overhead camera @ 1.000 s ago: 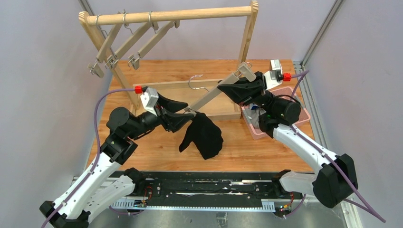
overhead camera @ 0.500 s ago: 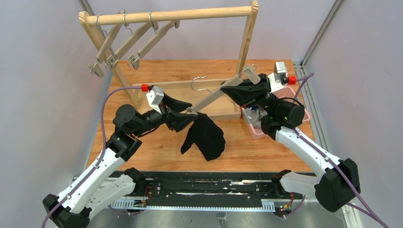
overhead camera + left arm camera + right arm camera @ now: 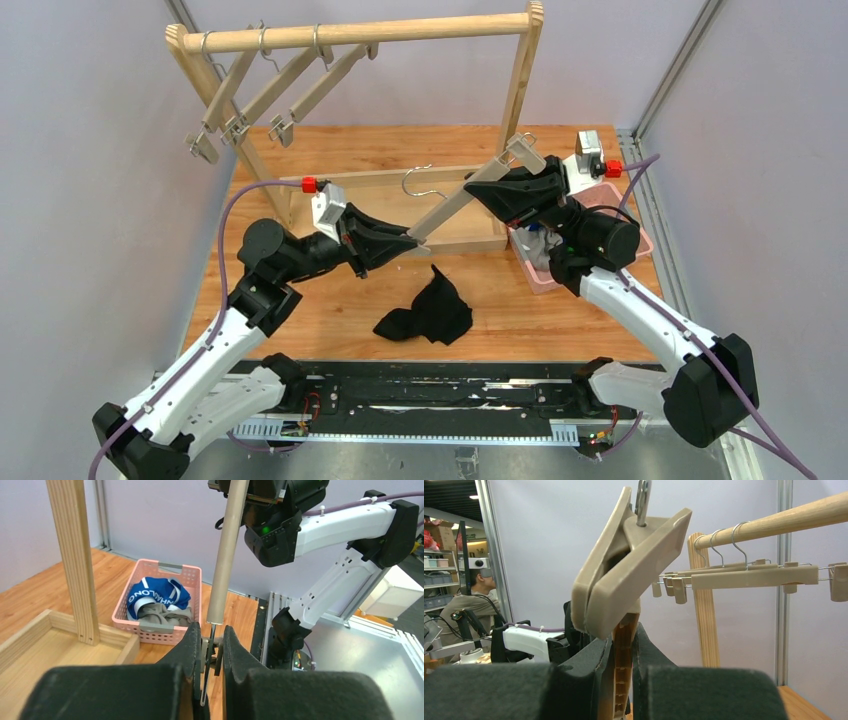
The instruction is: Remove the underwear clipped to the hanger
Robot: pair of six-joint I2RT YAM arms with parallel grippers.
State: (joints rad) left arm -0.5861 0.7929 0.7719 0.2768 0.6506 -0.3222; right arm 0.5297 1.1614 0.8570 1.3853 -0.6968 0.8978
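My left gripper holds the clip beyond the hanger bar's end; it should take the bar itself [image 3: 431,223] before my right gripper opens and fetches the black underwear.
Black underwear [image 3: 428,314] lies crumpled on the table, free of the hanger [image 3: 462,197]. The hanger hangs slanted between both arms. My left gripper [image 3: 411,240] [image 3: 209,631] is shut on the clip [image 3: 212,647] at the hanger's lower end, above and to the left of the black underwear. At the upper end, my right gripper [image 3: 478,190] [image 3: 624,636] is shut on the hanger bar [image 3: 623,666], just below its other clip [image 3: 624,575]. Blue underwear [image 3: 156,595] and grey underwear [image 3: 161,618] lie in the pink basket [image 3: 196,582].
The pink basket [image 3: 644,243] stands at the table's right side under my right arm. At the back is a wooden rack [image 3: 370,33] carrying three empty clip hangers [image 3: 268,95]. Its wooden base frame [image 3: 455,240] lies behind the black underwear.
My left gripper has closed on the hanger's lower clip. The black underwear, which hung from that clip, has dropped onto the table. The right arm holds still.
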